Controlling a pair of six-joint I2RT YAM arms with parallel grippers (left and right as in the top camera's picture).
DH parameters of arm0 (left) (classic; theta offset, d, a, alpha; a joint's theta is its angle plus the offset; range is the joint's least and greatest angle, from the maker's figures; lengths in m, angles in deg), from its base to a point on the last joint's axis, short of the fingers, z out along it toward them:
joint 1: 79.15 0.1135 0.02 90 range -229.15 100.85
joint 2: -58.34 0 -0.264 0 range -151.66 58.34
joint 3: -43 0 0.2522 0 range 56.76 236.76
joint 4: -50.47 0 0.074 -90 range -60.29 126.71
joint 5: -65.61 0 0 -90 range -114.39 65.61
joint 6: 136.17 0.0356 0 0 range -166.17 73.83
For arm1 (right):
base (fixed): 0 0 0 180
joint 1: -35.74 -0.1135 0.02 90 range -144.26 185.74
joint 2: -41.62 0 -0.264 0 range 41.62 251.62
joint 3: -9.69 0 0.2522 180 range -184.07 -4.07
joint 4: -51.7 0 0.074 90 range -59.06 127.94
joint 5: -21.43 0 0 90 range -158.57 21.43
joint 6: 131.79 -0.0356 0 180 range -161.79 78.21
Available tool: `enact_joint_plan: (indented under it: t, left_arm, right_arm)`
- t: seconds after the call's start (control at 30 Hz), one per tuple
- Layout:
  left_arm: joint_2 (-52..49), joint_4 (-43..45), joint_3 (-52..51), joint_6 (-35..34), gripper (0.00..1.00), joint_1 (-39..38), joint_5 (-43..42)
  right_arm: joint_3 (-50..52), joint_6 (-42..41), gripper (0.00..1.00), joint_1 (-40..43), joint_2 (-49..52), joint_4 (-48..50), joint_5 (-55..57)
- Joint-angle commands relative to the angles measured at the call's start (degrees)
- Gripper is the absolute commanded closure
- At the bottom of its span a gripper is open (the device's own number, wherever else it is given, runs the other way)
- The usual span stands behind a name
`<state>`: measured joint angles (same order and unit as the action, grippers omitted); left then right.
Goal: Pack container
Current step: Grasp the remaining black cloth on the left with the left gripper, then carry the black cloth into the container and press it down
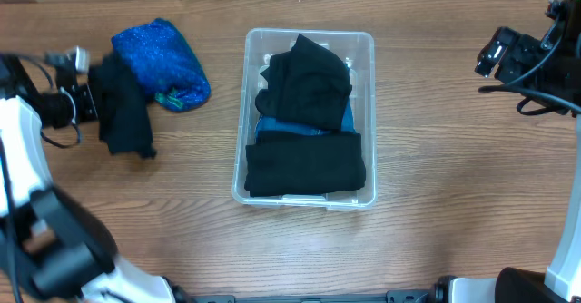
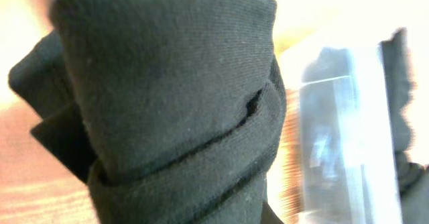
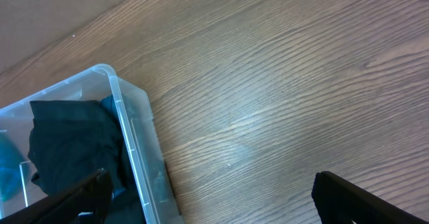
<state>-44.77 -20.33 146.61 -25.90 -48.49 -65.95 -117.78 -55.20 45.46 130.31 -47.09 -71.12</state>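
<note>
Next, I release the black folded garment from my left gripper over the blue strip in the clear plastic container's back half [image 1: 307,102].
The clear plastic container [image 1: 309,40] stands mid-table and holds black garments [image 1: 305,162] over a blue one. It also shows in the right wrist view [image 3: 131,143]. My left gripper [image 1: 91,99] at the far left is shut on a black folded garment [image 1: 123,108], which hangs above the table. That garment [image 2: 174,103] fills the left wrist view and hides the fingers. My right gripper [image 3: 211,194] is open and empty, above the bare table right of the container.
A blue patterned garment [image 1: 163,63] lies on the table at the back left, just right of the held black garment. The wooden table [image 1: 454,176] stretches right of the container.
</note>
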Motion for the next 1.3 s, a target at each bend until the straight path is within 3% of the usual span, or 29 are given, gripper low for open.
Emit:
enact_joint_plan:
  t: [0.0, 0.27, 0.4, 0.53, 0.73, 0.83, 0.9, 1.07, 1.27]
  left_arm:
    - [11.8, -0.1, 2.1, -3.8, 0.96, -7.2, 0.7]
    - [19.1, -0.2, 7.0, -7.1, 0.96, -29.3, 15.3]
    - [17.1, 0.3, 7.1, -1.1, 0.96, -43.6, 25.2]
    - [13.2, 2.3, 7.1, 1.2, 0.96, -51.1, 27.3]
    - [6.4, 6.6, 7.1, -7.0, 0.96, -54.4, 26.7]
    - [3.5, 9.7, 7.1, -7.0, 0.96, -54.4, 25.1]
    - [2.2, 10.9, 7.1, -3.6, 0.96, -54.4, 24.3]
    - [0.7, 10.8, 7.1, 12.9, 0.96, -55.1, 25.4]
    - [0.7, 7.8, 7.1, 22.0, 0.96, -57.0, 29.3]
  right_arm:
    - [0.1, 0.3, 0.00, 0.1, 0.2, 0.2, 0.6]
    - [0.1, 0.3, 0.00, 0.1, 0.2, -0.4, 0.6]
    - [0.1, 0.3, 0.00, 0.1, 0.2, -0.6, 0.5]
    - [0.1, 0.3, 0.00, 0.1, 0.2, -0.6, 0.5]
    - [0.1, 0.3, 0.00, 0.1, 0.2, -0.7, 0.5]
    - [0.1, 0.3, 0.00, 0.1, 0.2, -0.6, 0.5]
    - [0.1, 0.3, 0.00, 0.1, 0.2, -0.6, 0.5]
    - [0.1, 0.3, 0.00, 0.1, 0.2, -0.8, 0.5]
    - [0.1, 0.3, 0.00, 0.0, 0.2, -0.8, 0.5]
